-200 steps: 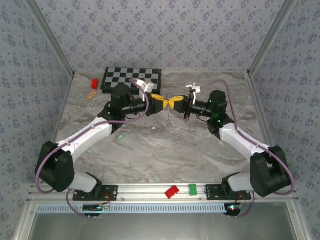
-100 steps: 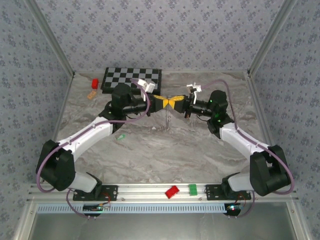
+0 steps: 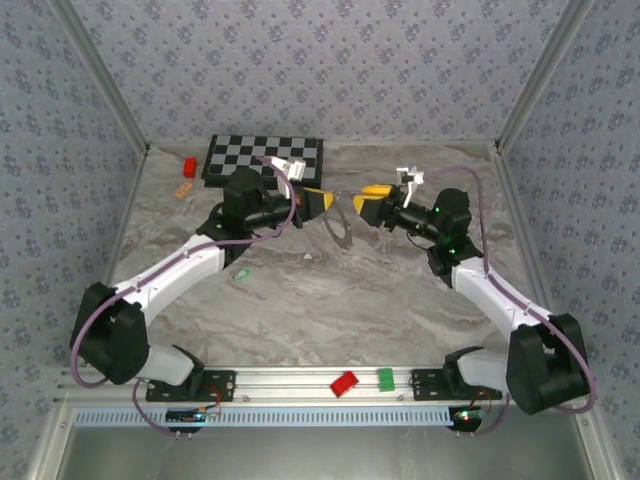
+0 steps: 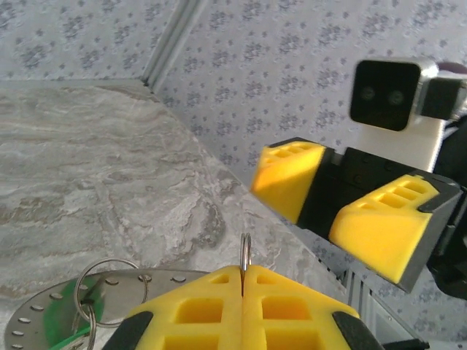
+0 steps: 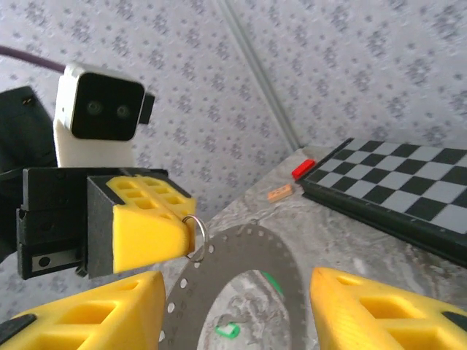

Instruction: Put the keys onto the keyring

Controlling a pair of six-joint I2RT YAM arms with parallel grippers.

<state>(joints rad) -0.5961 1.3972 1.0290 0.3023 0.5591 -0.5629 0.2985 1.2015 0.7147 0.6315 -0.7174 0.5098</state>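
Observation:
The robot's right gripper has its fingers facing the flat keyring next to the wire loop, so it should move over and take the wire loop from the left gripper (image 5: 206, 237).
My left gripper (image 3: 321, 203) is raised over the table's middle, shut on a small wire loop (image 4: 246, 251) threaded through a hole of the keyring (image 5: 271, 251). The keyring, a flat grey ring with holes, hangs from that loop (image 3: 340, 238). In the left wrist view the gripper's (image 4: 241, 275) yellow fingers press together, and a green key head (image 4: 64, 324) shows by the ring's lower edge. My right gripper (image 3: 367, 200) stands open just right of the ring, holding nothing; its fingers (image 5: 87, 313) flank the ring. One green key (image 3: 241, 272) lies on the table.
A chessboard (image 3: 265, 158) lies at the back left, with a red block (image 3: 190, 165) and an orange block (image 3: 182, 188) beside it. On the front rail sit a red block (image 3: 345, 383) and a green block (image 3: 385, 378). Patterned walls close in the sides.
My right gripper has opened and drawn back to the right, away from the left gripper. The left gripper stays shut, and the keyring now hangs from it alone.

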